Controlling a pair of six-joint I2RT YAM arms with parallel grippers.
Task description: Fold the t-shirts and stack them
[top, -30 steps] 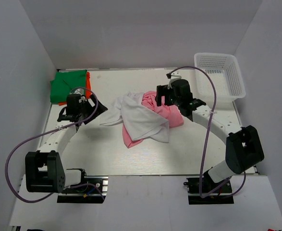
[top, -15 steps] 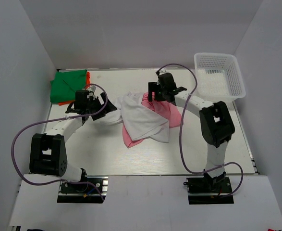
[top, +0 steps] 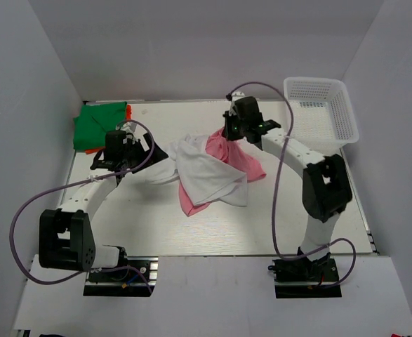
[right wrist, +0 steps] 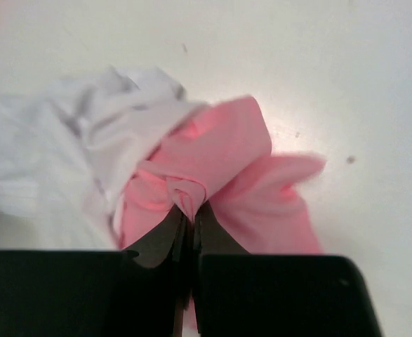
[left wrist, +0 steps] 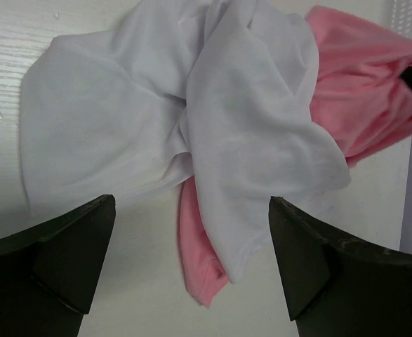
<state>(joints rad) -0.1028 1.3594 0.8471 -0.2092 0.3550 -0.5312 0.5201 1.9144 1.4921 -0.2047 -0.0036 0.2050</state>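
Observation:
Next, my right gripper lets go of the pink t-shirt on the middle bottom of the white mesh basket (top: 309,119).
A crumpled white t-shirt (top: 207,172) lies mid-table over a pink t-shirt (top: 239,160). My right gripper (top: 229,133) is at the pile's far edge. In the right wrist view it (right wrist: 190,210) is shut on a bunched fold of the pink t-shirt (right wrist: 227,147), with the white t-shirt (right wrist: 58,154) to its left. My left gripper (top: 156,153) hovers at the pile's left edge. It (left wrist: 191,210) stands wide open above the white t-shirt (left wrist: 191,119) and a pink hem (left wrist: 200,263), holding nothing. A folded green t-shirt (top: 100,125) rests on an orange one (top: 128,112) at the far left.
A white mesh basket (top: 321,105) stands at the far right corner. Purple cables loop from both arms over the table. Grey walls close in the left, back and right sides.
My right gripper has closed on the pink t-shirt's fold at the far edge of the pile. My left gripper has moved right, up to the white t-shirt, and stayed open.

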